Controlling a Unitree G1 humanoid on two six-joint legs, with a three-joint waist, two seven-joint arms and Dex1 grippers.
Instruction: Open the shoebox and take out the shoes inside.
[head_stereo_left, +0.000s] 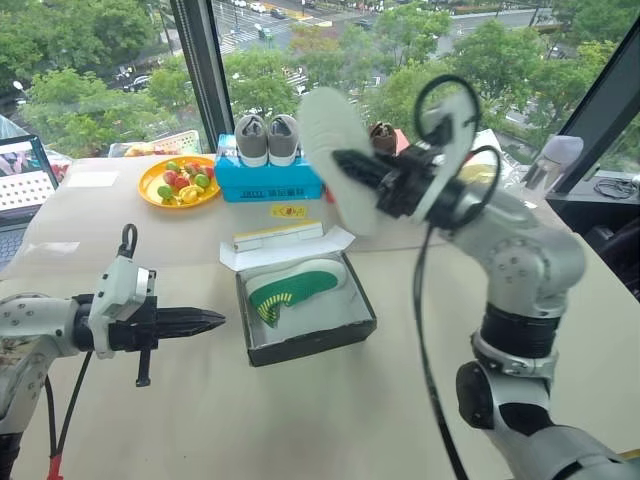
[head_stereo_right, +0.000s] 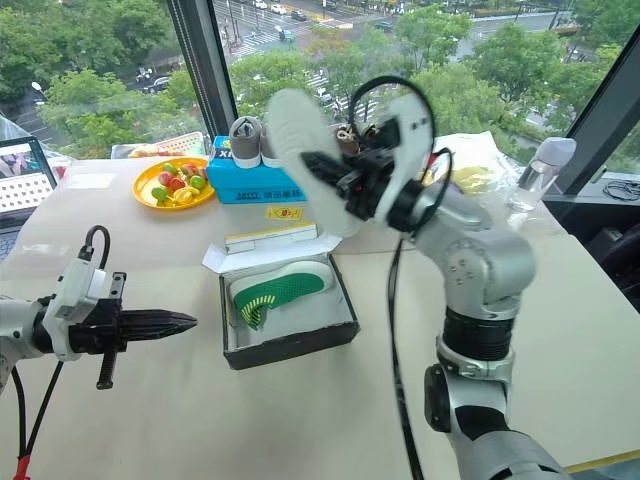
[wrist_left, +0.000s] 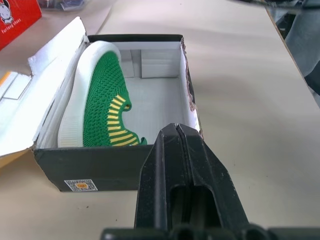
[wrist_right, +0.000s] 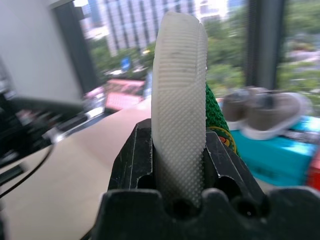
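Note:
My right gripper sets the green shoe on the bare table (head_stereo_left: 437, 299) between shoebox and right arm next.
The shoebox (head_stereo_left: 315, 345) lies open at the table's middle, with black sides, a white inside and its lid flap (head_stereo_left: 285, 240) folded back. One green shoe (head_stereo_left: 295, 286) with yellow stripes and a white sole lies inside, along the far wall. My right gripper (head_stereo_left: 350, 165) is raised above and behind the box, shut on the other green shoe (head_stereo_left: 330, 130). That shoe's white sole (wrist_right: 179, 85) stands up between the fingers. My left gripper (head_stereo_left: 205, 321) hangs shut and empty just left of the box, pointing at it.
Behind the shoebox stands a blue box (head_stereo_left: 268, 180) with a grey pair of shoes (head_stereo_left: 267, 138) on top. A yellow plate of fruit (head_stereo_left: 180, 182) sits at the back left, a laptop (head_stereo_left: 22, 180) at the far left. A red box (wrist_left: 15, 20) and a bottle (head_stereo_left: 550, 160) stand nearby.

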